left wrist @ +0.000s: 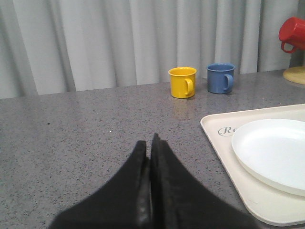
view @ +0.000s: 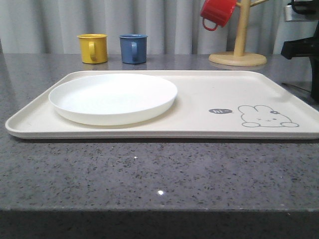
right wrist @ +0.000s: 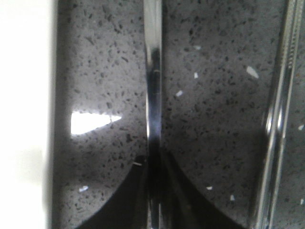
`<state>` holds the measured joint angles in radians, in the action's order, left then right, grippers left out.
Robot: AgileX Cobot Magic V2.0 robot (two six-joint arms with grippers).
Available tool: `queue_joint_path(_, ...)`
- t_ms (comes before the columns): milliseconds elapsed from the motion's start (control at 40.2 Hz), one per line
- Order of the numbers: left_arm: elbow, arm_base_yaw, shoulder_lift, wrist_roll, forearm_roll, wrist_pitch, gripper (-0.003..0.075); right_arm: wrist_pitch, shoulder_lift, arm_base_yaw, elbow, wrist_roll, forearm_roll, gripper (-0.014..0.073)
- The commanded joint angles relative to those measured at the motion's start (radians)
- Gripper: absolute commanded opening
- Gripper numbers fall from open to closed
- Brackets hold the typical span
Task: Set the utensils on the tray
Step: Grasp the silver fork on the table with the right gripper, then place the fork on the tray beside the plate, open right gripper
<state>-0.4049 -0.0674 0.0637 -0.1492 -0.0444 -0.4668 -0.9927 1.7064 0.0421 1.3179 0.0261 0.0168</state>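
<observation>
The robot's right gripper will release the silver utensil on the cream tray (view: 203, 103) between the white plate and the rabbit drawing.
A slim shiny silver utensil handle (right wrist: 153, 71) runs straight out from between the fingers of my right gripper (right wrist: 153, 164), which is shut on it just above the speckled grey counter. I cannot tell which utensil it is. A second long silver utensil (right wrist: 279, 119) lies on the counter parallel to it. The tray's cream edge (right wrist: 24, 71) runs along the other side of the held handle. In the front view the cream tray (view: 199, 89) with the rabbit drawing lies mid-table. My left gripper (left wrist: 148, 143) is shut on nothing, over bare counter beside the tray's (left wrist: 224, 152) left rim.
A round white plate (view: 113, 97) sits on the tray's left half. Yellow mug (view: 93, 48) and blue mug (view: 133, 48) stand behind the tray. A wooden mug tree (view: 240, 45) with a red mug (view: 217, 12) stands at the back right. Dark right-arm parts (view: 301, 47) are at the right edge.
</observation>
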Motion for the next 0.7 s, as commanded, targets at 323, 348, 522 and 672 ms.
queue_joint_path(323,-0.023,-0.007,0.013,0.002,-0.010,0.090,-0.0018,-0.285,-0.084,0.068,0.231,0.213,0.005,-0.0036)
queue_joint_path(348,-0.023,-0.007,0.013,0.002,-0.010,0.090,-0.0018,-0.299,-0.089,0.081,0.237,0.234,0.006,-0.0036)
queue_joint_path(522,-0.023,-0.007,0.013,0.002,-0.010,0.090,-0.0018,-0.315,-0.088,0.228,0.266,0.337,0.005,-0.0036)
queue_joint_path(672,-0.023,-0.007,0.013,0.002,-0.010,0.090,-0.0018,-0.274,-0.059,0.336,0.267,0.461,0.005,-0.0029)
